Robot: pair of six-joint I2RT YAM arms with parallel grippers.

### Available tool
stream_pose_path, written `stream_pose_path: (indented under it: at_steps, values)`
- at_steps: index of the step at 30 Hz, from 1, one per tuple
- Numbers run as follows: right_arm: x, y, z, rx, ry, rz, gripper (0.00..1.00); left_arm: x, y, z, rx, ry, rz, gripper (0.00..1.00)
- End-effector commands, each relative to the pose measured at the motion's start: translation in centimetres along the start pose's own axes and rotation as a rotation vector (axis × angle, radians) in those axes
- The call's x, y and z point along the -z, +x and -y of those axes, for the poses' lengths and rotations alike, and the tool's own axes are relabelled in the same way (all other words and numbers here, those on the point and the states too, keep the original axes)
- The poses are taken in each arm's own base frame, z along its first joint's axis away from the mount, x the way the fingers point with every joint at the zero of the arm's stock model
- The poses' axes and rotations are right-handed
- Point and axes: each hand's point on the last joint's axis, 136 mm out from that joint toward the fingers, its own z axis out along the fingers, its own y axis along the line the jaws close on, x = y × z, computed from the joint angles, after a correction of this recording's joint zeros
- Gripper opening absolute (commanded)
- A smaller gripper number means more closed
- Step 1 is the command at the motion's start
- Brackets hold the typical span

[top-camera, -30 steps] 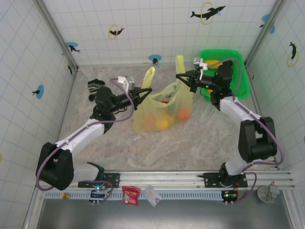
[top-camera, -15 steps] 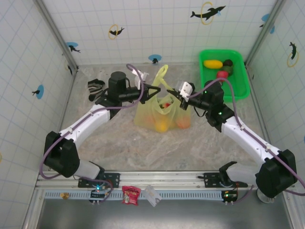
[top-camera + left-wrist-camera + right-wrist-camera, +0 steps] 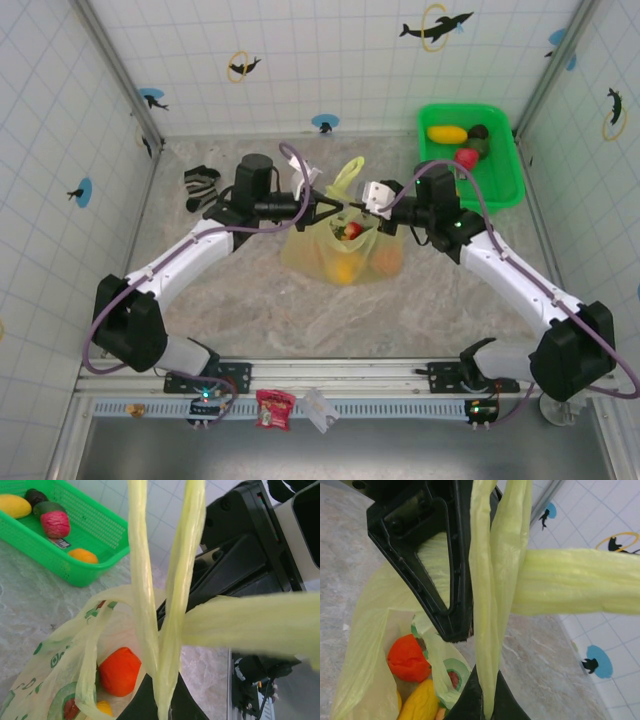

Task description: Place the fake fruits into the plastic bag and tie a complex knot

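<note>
The plastic bag's handles cross loosely and the robot's left gripper pinches only one handle, so it should open and take both handles together (image 3: pixel 165 656) to free the right gripper.
The pale-yellow plastic bag (image 3: pixel 338 248) stands mid-table with fake fruits inside: an orange-red one (image 3: pixel 119 670), a yellow one (image 3: pixel 422 702) and a red one (image 3: pixel 352 230). My left gripper (image 3: pixel 336 207) is shut on one handle strip (image 3: pixel 167 605), which runs up from its jaws (image 3: pixel 166 690). My right gripper (image 3: pixel 358 203) is shut on the other handle (image 3: pixel 492 580), pinched between its jaws (image 3: pixel 486 685). The two grippers meet tip to tip above the bag's mouth. The handles cross at right angles, one strip lying sideways over the other (image 3: pixel 250 622), and are not bunched into a knot.
The green tub (image 3: pixel 500 172) at the back right holds a yellow fruit (image 3: pixel 446 133), a pink-red one (image 3: pixel 466 157) and a dark one (image 3: pixel 479 132). A striped sock (image 3: pixel 200 185) lies at the back left. Tiled walls close in on three sides.
Both grippers have swung inward from either side of the bag, carrying the handles with them. The handles were spread apart and now cross above the bag's mouth.
</note>
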Motion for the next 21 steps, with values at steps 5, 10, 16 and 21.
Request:
stream_pose_path:
  at_steps: [5, 10, 16, 21]
  values:
    - [-0.2, -1.5, -0.6, -0.012, -0.09, 0.029, 0.0, 0.4, -1.2, 1.4, -0.118, 0.009, 0.012, 0.04]
    - [-0.5, -0.9, -0.8, -0.025, -0.104, 0.012, 0.0, 0.6, -1.2, 1.8, -0.147, 0.005, 0.016, 0.18]
    - [-0.8, -1.0, -1.3, -0.045, -0.136, 0.023, 0.0, 0.7, -1.3, 2.2, -0.17, 0.005, 0.023, 0.3]
    - [-0.9, -0.8, -0.9, -0.053, -0.122, 0.009, 0.0, 0.5, -0.8, 2.6, -0.181, 0.023, 0.017, 0.36]
